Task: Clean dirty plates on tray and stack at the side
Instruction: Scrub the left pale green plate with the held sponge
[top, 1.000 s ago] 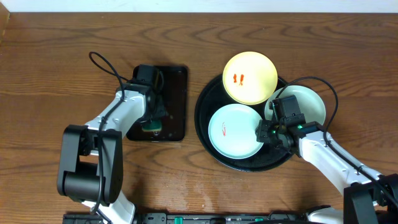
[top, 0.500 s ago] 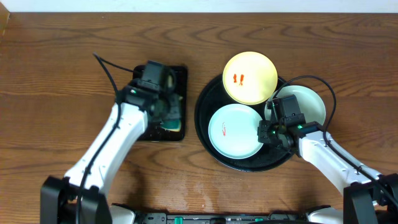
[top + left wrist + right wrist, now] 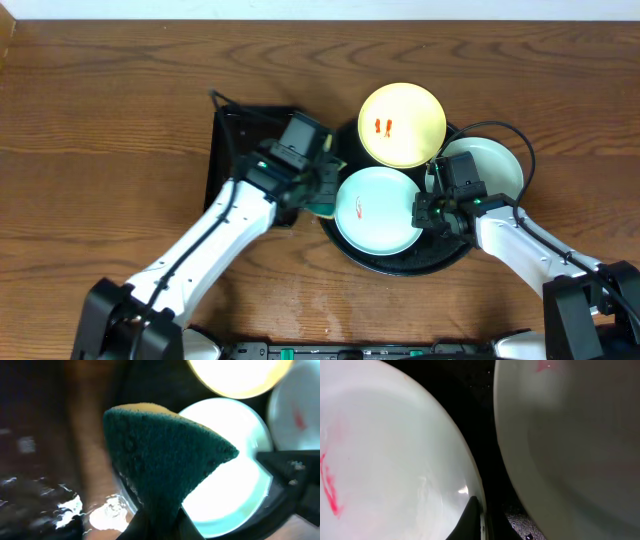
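Note:
Next, my left gripper should wipe the red mark off the left pale green plate with the green sponge; it's too early to set the sponge in the smaller rectangular black tray (image 3: pixel 251 188).
Three plates lie on the round black tray (image 3: pixel 400 262): a pale yellow plate (image 3: pixel 402 124) with red smears, a mint-green plate (image 3: pixel 375 210) with a red smear, and a second pale green plate (image 3: pixel 490 165). My left gripper (image 3: pixel 322 195) is shut on a green sponge (image 3: pixel 160 455) at the tray's left rim, beside the mint-green plate (image 3: pixel 235 485). My right gripper (image 3: pixel 480 520) is shut on that plate's right rim (image 3: pixel 385 460), one finger on each side. The second pale green plate (image 3: pixel 570 450) lies just to its right.
A smaller rectangular black tray (image 3: pixel 235 150), wet and glossy, sits left of the round tray. Brown wooden table surrounds both. The right arm's cable loops over the right-hand plate.
My left arm has swung right from the rectangular tray, carrying the sponge to the round tray's left edge. My right gripper has closed on the mint-green plate's rim.

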Controlling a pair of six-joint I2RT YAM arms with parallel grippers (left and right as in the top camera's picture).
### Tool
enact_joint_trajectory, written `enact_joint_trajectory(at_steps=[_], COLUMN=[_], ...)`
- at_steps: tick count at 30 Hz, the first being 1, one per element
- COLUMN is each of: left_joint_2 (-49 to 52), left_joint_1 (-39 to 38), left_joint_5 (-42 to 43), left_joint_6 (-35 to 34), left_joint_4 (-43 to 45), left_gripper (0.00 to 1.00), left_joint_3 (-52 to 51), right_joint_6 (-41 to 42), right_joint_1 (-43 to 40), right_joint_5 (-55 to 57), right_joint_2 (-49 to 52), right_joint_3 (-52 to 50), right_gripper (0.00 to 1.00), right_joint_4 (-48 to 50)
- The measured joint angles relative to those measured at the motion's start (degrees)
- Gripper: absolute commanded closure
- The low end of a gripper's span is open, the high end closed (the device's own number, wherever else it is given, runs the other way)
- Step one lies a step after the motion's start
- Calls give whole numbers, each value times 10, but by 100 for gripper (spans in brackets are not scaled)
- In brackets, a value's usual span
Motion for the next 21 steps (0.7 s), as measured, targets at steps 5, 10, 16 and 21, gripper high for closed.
enact_joint_trajectory(at_steps=[5, 10, 16, 21], left_joint_2=[62, 152, 223, 224], left_joint_1=[-45, -68, -72, -67], left_joint_5=[12, 75, 129, 93], left_joint_6=[-37, -81, -111, -111], left_joint_4=[85, 169, 202, 139], left_gripper=[92, 92, 92, 92], left_joint_3=[0, 0, 5, 24], right_joint_6=[7, 7, 7, 7], right_joint_1=[0, 0, 0, 0], right_joint_5=[1, 2, 1, 1], right_joint_2=[0, 0, 0, 0], right_joint_3=[0, 0, 0, 0], right_gripper=[99, 99, 99, 99], right_joint_4=[0, -1, 0, -1])
